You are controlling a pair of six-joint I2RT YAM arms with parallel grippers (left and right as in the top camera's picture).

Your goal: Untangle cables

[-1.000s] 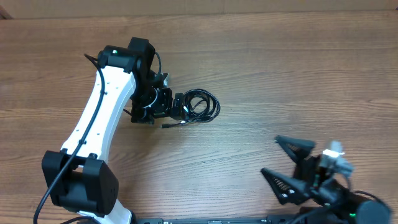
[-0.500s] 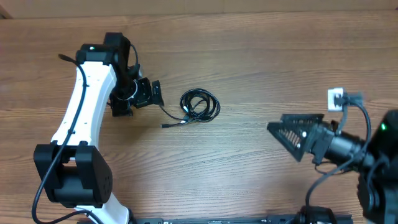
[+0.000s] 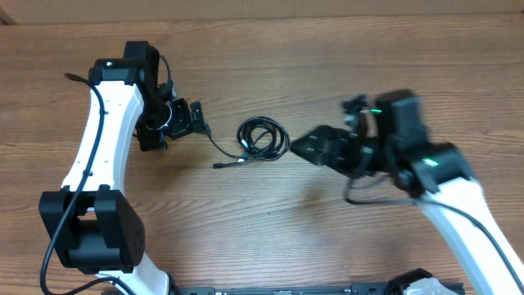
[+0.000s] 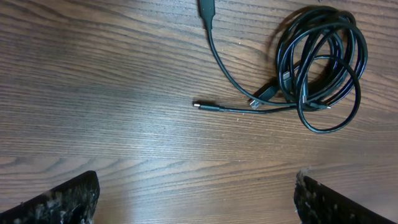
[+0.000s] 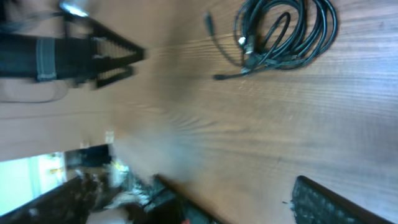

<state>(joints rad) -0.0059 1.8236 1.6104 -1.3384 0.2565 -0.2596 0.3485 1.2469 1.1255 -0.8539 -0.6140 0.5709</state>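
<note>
Next, I close my right gripper on the loop of cable that sticks out at the right side of the black coil.
The cables (image 3: 262,139) lie as one small black coil mid-table, with loose plug ends trailing to its left. My left gripper (image 3: 199,121) stands open just left of the coil with nothing between its fingers. Its wrist view shows the coil (image 4: 287,62) at upper right and both fingertips (image 4: 62,202) at the bottom corners, over bare wood. My right gripper (image 3: 299,147) is open and points at the coil's right side, close to it but apart. The right wrist view is blurred, with the coil (image 5: 323,34) at the top and one finger (image 5: 336,202) at the bottom right.
The wooden table (image 3: 270,221) spreads around the coil. The left arm's white link (image 3: 106,156) runs down the left side, and the right arm (image 3: 458,197) crosses the front right. The left arm (image 5: 56,56) also shows in the right wrist view.
The right arm swung from the front right corner up to the coil's right side. The left gripper drew back to the left, away from the coil. The coil stayed put.
</note>
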